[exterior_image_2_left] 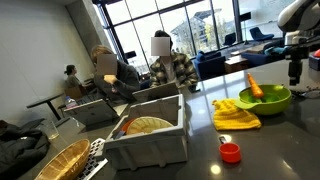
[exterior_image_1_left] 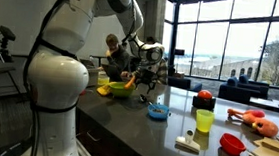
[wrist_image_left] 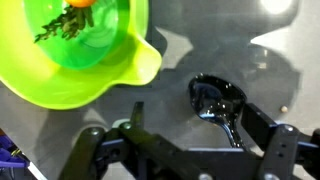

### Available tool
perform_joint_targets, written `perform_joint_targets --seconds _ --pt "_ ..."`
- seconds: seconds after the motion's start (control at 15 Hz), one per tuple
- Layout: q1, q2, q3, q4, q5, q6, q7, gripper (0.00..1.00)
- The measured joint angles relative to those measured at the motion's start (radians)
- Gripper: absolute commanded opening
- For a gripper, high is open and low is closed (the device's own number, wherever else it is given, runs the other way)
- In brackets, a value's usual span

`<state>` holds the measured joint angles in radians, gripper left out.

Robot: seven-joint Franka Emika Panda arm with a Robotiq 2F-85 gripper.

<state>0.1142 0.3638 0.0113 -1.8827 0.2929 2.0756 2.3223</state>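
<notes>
I will next move my gripper to the black spoon's handle (exterior_image_1_left: 146,98) (wrist_image_left: 238,140), behind its bowl end, and close it there.
In the wrist view a black spoon (wrist_image_left: 215,100) lies on the dark grey counter (wrist_image_left: 70,135), its bowl end between my spread fingers and its handle running back under the gripper (wrist_image_left: 197,112). The gripper is open and holds nothing. A lime-green bowl (wrist_image_left: 95,70) sits just beside it, with a carrot (wrist_image_left: 82,3) and its green tops inside. In both exterior views the gripper (exterior_image_1_left: 145,79) (exterior_image_2_left: 295,72) hangs close over the counter next to the green bowl (exterior_image_1_left: 119,89) (exterior_image_2_left: 266,101).
Along the counter stand a blue bowl (exterior_image_1_left: 158,112), a yellow-green cup (exterior_image_1_left: 204,120), a red bowl (exterior_image_1_left: 233,144), an orange toy (exterior_image_1_left: 256,121) and folded brown paper (exterior_image_1_left: 274,154). A yellow cloth (exterior_image_2_left: 235,117), small red cup (exterior_image_2_left: 230,152), white bin (exterior_image_2_left: 150,135) and seated people are nearby.
</notes>
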Motion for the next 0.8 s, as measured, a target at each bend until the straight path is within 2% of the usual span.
perform_joint_targets --seconds 0.33,0.53,0.8 --pt "-0.079 0.000 -0.040 0.003 0.002 -0.015 0.001 1.00" --pt "-0.099 0.000 -0.041 0.002 0.027 -0.024 -0.021 1.00" --pt "-0.117 0.000 -0.029 0.002 0.101 -0.093 -0.227 1.00"
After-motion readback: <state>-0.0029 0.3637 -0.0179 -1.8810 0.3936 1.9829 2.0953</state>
